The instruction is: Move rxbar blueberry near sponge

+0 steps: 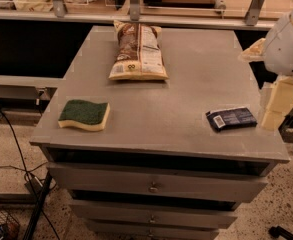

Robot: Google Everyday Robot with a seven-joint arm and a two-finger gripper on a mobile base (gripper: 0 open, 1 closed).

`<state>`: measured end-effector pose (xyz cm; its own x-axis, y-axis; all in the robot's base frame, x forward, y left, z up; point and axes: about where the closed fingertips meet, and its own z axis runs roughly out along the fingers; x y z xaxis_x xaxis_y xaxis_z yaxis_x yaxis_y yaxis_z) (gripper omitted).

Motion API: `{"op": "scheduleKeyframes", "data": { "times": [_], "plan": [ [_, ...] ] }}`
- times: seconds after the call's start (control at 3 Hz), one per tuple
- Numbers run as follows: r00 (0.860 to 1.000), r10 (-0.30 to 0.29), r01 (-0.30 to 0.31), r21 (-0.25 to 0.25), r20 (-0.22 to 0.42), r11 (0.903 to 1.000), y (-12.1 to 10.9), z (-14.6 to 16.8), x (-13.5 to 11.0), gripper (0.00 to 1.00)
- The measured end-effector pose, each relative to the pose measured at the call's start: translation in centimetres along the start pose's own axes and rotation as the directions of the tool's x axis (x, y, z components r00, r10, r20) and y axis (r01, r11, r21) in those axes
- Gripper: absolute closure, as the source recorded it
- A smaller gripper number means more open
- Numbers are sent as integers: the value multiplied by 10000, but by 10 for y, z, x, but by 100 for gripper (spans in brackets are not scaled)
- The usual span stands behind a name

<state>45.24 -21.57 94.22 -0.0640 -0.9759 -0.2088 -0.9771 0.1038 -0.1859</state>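
Observation:
Next, my gripper closes on the plain half of the rxbar blueberry (242, 117), away from its white barcode label.
The rxbar blueberry (231, 118) is a flat dark navy bar with a white barcode label at its left end. It lies on the grey cabinet top (186, 89) near the front right corner. The sponge (84, 114), green on top over yellow foam, lies near the front left corner, far from the bar. My gripper (277, 104) shows as cream-coloured parts at the right edge of the camera view, just right of the bar and beside the cabinet's right edge, under the white arm (287, 44).
A tan-brown snack bag (138, 51) lies at the back middle of the top. Behind it runs a shelf with metal posts (134, 1). The cabinet has drawers (153, 186) in front. Cables (16, 159) lie on the floor at left.

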Motion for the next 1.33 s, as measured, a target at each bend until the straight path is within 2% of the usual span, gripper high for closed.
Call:
{"op": "scheduleKeyframes", "data": {
  "times": [0.33,0.67,1.33],
  "plan": [
    [9972,-713,724,-489,233,9962,-2,26,1,0],
    [9948,-957,984,-823,356,9917,-4,46,10,0],
    [9874,-1367,1451,-1134,792,9829,-10,76,29,0]
  ]
}}
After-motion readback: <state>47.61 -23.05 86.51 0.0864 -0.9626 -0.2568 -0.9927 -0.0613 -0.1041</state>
